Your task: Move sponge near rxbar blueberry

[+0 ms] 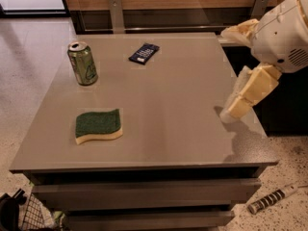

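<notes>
The sponge's end (111, 124) that faces my gripper, away from the green soda can, is the spot my gripper needs to go to next and close on across the green sponge.
The sponge (98, 125), dark green on top with pale yellow foam below, lies flat near the front left of the grey table (183, 105). The rxbar blueberry (144, 53), a dark navy wrapper with white print, lies near the table's back edge, well apart from the sponge. My gripper (229, 74) hangs over the table's right edge with its cream fingers (246, 93) spread open and empty, far to the right of the sponge.
A green soda can (83, 63) stands upright at the back left. A wooden wall with metal brackets (115, 11) runs behind the table. A wire basket (29, 215) and a striped handle (272, 198) lie on the floor.
</notes>
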You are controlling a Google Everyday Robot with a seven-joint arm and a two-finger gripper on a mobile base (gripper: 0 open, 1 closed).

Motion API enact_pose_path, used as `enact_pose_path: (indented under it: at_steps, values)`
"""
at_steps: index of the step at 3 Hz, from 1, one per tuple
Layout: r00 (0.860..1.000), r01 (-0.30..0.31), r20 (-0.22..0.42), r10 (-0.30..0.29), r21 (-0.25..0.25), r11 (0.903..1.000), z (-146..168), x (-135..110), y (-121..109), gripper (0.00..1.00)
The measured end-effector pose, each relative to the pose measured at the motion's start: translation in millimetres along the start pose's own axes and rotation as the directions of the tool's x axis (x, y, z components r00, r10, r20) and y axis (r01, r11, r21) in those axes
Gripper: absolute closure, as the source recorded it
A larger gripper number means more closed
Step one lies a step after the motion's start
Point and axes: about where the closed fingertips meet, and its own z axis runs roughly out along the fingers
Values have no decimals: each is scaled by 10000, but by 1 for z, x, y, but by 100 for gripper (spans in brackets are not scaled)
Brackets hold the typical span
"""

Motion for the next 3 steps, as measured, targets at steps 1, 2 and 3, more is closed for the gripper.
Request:
enact_pose_path:
  at_steps: [1, 2, 3]
  values:
    - [9907, 126, 1359, -104, -152, 9998, 31, -27, 9, 0]
    - [9711, 298, 2377, -200, -376, 9988, 64, -52, 18, 0]
    - [9547, 458, 2964, -249, -639, 9969, 93, -74, 25, 0]
